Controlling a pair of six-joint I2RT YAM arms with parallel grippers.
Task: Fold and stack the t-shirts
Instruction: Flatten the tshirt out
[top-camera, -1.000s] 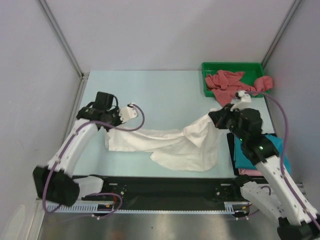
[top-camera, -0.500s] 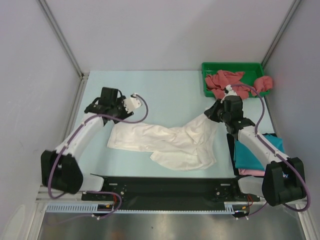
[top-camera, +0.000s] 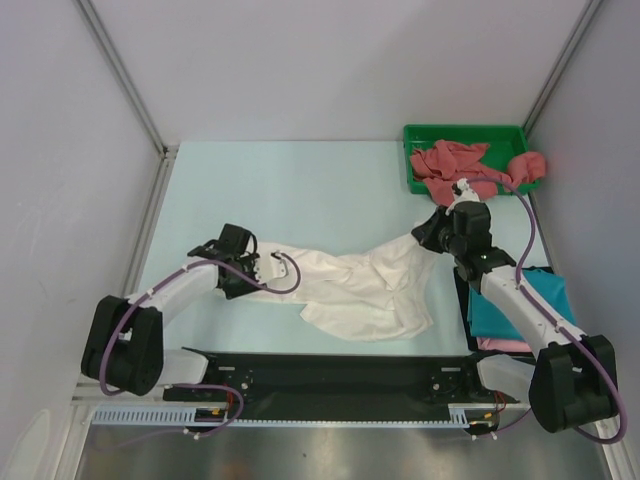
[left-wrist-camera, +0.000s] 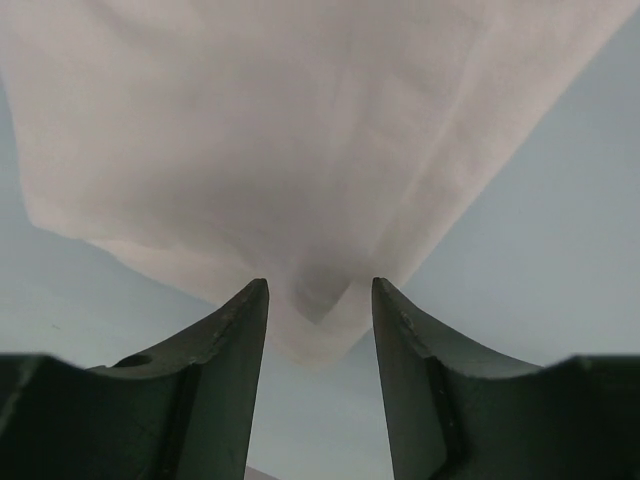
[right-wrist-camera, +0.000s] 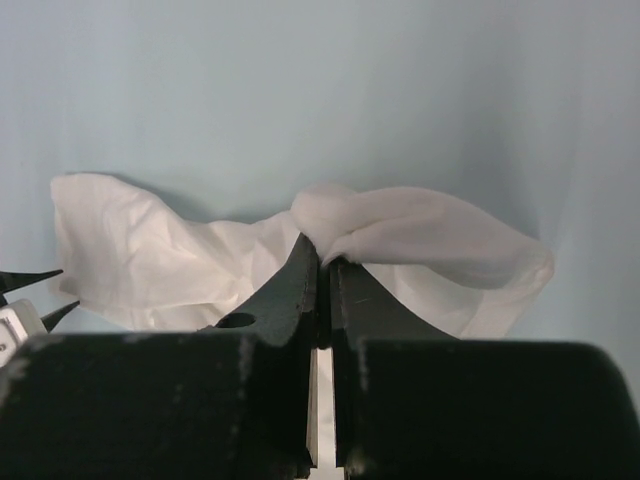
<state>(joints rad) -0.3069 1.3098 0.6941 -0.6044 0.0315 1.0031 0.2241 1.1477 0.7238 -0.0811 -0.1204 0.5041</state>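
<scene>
My right gripper will let go of the white t-shirt's corner on the near half of the table (top-camera: 412, 286), beside the teal t-shirt.
The white t-shirt (top-camera: 370, 285) lies crumpled across the middle of the table. My right gripper (top-camera: 428, 232) is shut on a bunched fold at its far right corner (right-wrist-camera: 400, 232). My left gripper (top-camera: 256, 275) is open at the shirt's left edge, its jaws standing either side of the hem (left-wrist-camera: 315, 310) without closing on it. Several dusty red t-shirts (top-camera: 460, 168) are heaped in the green tray. A teal t-shirt (top-camera: 520, 305) lies folded on a pink one (top-camera: 500, 344) at the right, beside the right arm.
The green tray (top-camera: 412, 135) stands at the back right corner. Metal frame posts and grey walls close in both sides. A black rail runs along the near edge.
My left gripper has come down and toward the near side to the shirt's left edge. My right gripper, still holding the corner, came down; the shirt has bunched narrower.
</scene>
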